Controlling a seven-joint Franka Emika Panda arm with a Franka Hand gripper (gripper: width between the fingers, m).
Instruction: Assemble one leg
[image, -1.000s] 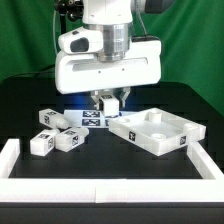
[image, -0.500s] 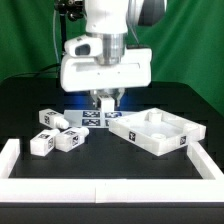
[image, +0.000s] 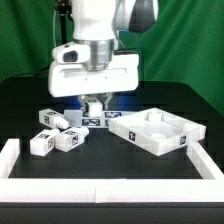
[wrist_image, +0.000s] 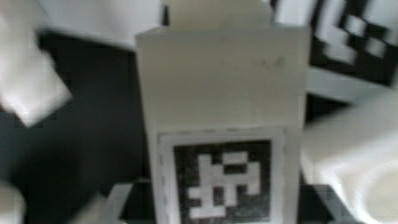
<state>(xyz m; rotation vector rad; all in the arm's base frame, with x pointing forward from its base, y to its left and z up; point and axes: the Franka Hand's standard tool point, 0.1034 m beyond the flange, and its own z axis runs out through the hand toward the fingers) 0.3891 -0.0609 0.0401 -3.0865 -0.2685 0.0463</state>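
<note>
I will use my gripper to set the leg down on the marker board (image: 91, 120), with one end over the board's edge.
My gripper (image: 92, 104) hangs low over the table, above the exterior view's left part of the marker board (image: 100, 120). It is shut on a leg (image: 93, 106), a stubby white block. In the wrist view this leg (wrist_image: 217, 95) fills the middle, held between the jaws of the gripper (wrist_image: 217, 205), with a black-and-white tag on its near face. Three more legs lie at the exterior view's left: one (image: 52, 118) further back and two (image: 42, 143) (image: 68, 139) nearer the front. The large white rimmed panel (image: 155, 132) lies at the exterior view's right.
A low white wall (image: 110, 187) runs along the front of the black table and turns back at both ends. A dark curtain hangs behind the arm.
The arm has moved towards the exterior view's left with the leg in its gripper, from beside the panel to over the marker board's left end. The loose legs and the panel have not moved.
</note>
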